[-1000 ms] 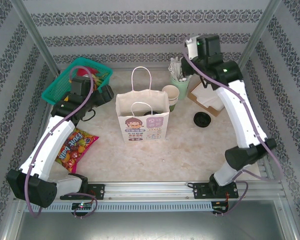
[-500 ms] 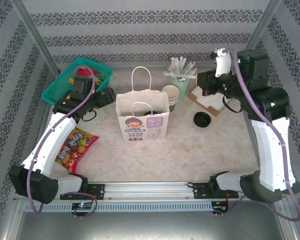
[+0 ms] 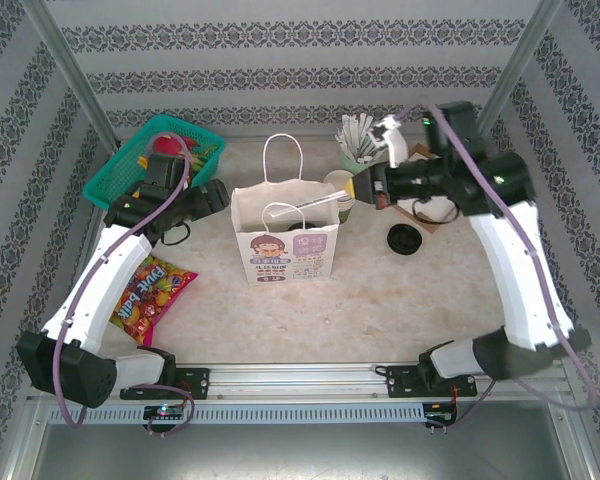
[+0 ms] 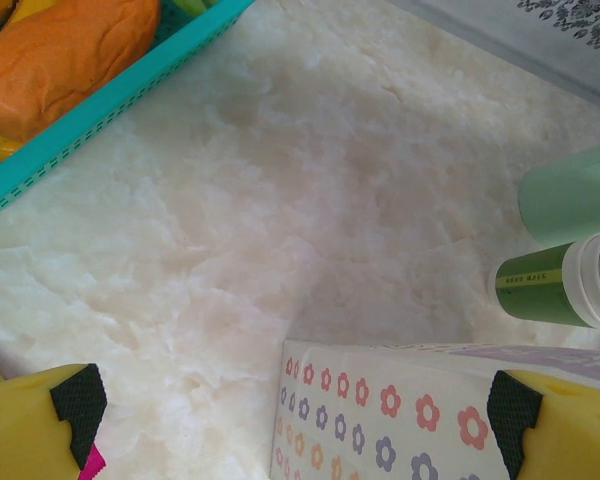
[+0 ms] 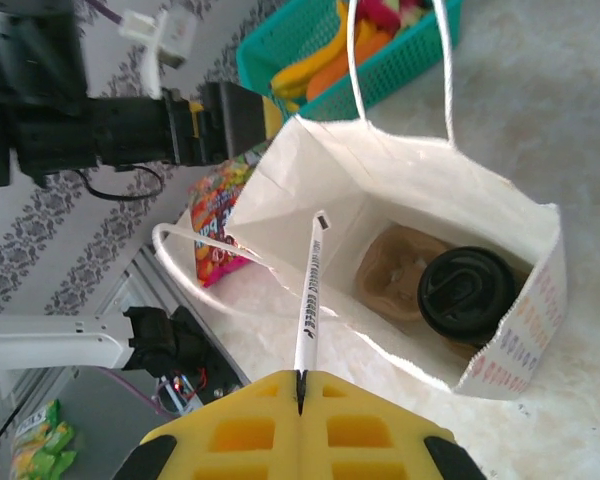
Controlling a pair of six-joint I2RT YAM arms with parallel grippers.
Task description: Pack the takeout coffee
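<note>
My right gripper is going to let go of the straw inside the white paper bag, across the pulp tray and black lid [image 3: 289, 218] [image 5: 426, 270].
The takeout coffee [image 5: 467, 292], seen by its round black lid, stands inside the white paper bag [image 5: 310, 170] on a brown pulp tray [image 5: 390, 265]. My right gripper [image 5: 300, 380] is shut on a thin white wrapped straw [image 5: 310, 300], whose tip reaches over the bag's open mouth. From above, the right gripper [image 3: 355, 187] hovers just right of the bag [image 3: 285, 250], the straw [image 3: 315, 205] slanting across its top. My left gripper [image 3: 220, 192] is open beside the bag's left side. In the left wrist view its jaws [image 4: 292, 405] stand wide, the flowered bag wall between them untouched.
A teal basket [image 3: 155, 160] of fruit and vegetables sits at the back left and a candy packet [image 3: 150, 290] lies near the left arm. A stack of lidless cups [image 3: 342, 190], a mint holder of straws [image 3: 360, 150], a loose black lid [image 3: 404, 239] and brown cardboard [image 3: 410, 200] crowd the bag's right side.
The right arm has swung from the straw holder out to the right, then back left to the bag's mouth, carrying the straw. The left arm has stayed put.
</note>
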